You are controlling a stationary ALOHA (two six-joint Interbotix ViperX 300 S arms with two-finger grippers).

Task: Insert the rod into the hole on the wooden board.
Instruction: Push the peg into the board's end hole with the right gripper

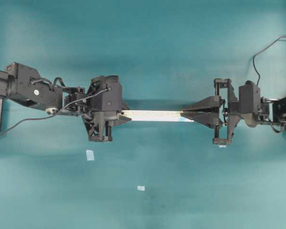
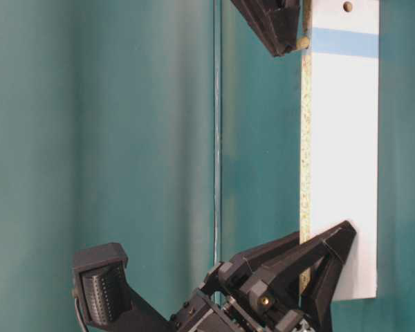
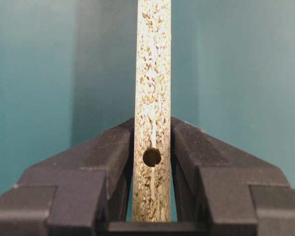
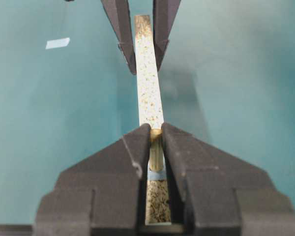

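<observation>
Next, my right gripper lets go of the rod in the hole at the wooden board's light-blue mark (image 1: pixel 183 116) (image 4: pixel 156 170).
The wooden board (image 1: pixel 155 115) hangs level above the teal table, speckled face up. My left gripper (image 1: pixel 125 116) is shut on its left end. In the left wrist view the fingers (image 3: pixel 113 147) clamp the board (image 3: pixel 153 73) on both sides of an unmarked dark hole (image 3: pixel 152 157). My right gripper (image 4: pixel 155 129) is shut on the rod (image 4: pixel 156 149), which stands over the board's light-blue mark (image 4: pixel 157 173). The marked hole is hidden under the rod. From table level the rod (image 2: pixel 303 43) touches the speckled face at the blue band (image 2: pixel 346 43); how deep it sits I cannot tell.
Small pale-blue tape squares (image 1: pixel 89 154) (image 1: pixel 141 188) lie on the teal cloth in front of the arms. A black cable (image 1: pixel 267 47) loops behind the right arm. The board's white side (image 2: pixel 342 138) has another small hole (image 2: pixel 347 6) near the rod end.
</observation>
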